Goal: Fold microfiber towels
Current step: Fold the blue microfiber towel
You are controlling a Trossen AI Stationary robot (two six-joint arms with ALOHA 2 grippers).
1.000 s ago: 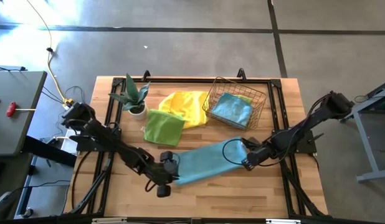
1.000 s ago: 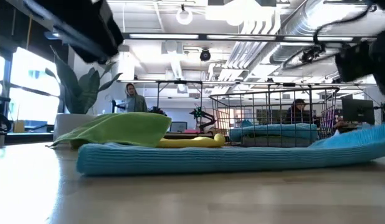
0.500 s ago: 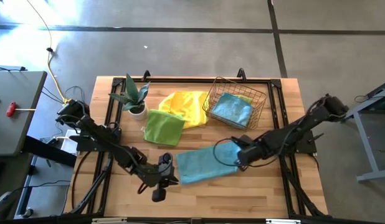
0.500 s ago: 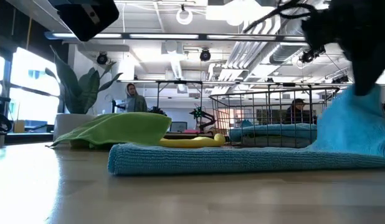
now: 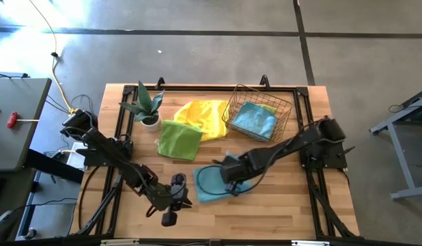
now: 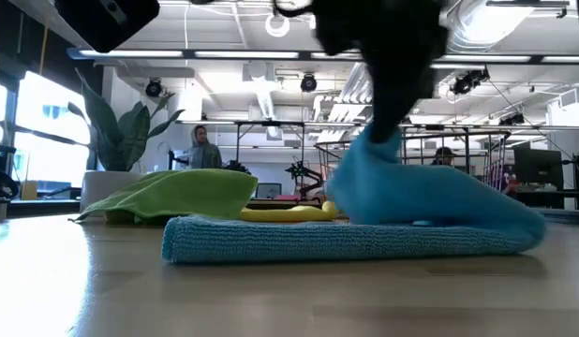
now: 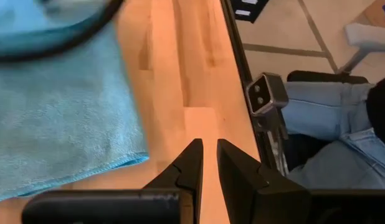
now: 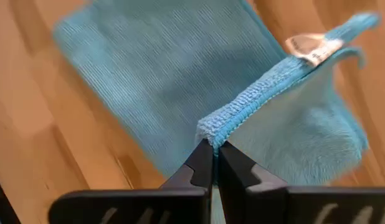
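Observation:
Next, my right gripper lays the teal towel's raised end on the towel's flat part (image 5: 203,183), by the edge closest to my left gripper.
A teal blue microfiber towel (image 5: 212,183) lies on the wooden table near its front middle, its right end raised and turned over the rest. It also shows in the low view (image 6: 364,234). My right gripper (image 5: 229,173) is shut on the raised end. My left gripper (image 5: 173,202) is shut and empty, just off the towel's left edge (image 7: 127,158), above bare wood near the table's front edge. A rumpled lime green towel (image 5: 179,139) and a crumpled yellow towel (image 5: 204,117) lie farther back. My right gripper pinches the teal towel's hemmed edge (image 8: 228,124) between its two fingers, a little way along from the corner with the white label (image 8: 311,46). That end is lifted and hangs slack over the lower part (image 8: 136,93), which lies flat on the table.
A wire mesh basket (image 5: 260,102) holding another teal towel (image 5: 254,119) stands at the back right. A small potted plant (image 5: 148,106) stands at the back left. A person in jeans (image 7: 329,124) sits beyond the table's front edge.
My right gripper has gone toward the table's left with the teal towel's right end, lifting it and folding it over the rest. The towel's left end has stayed on the table. My left gripper has drawn back from the towel toward the near edge.

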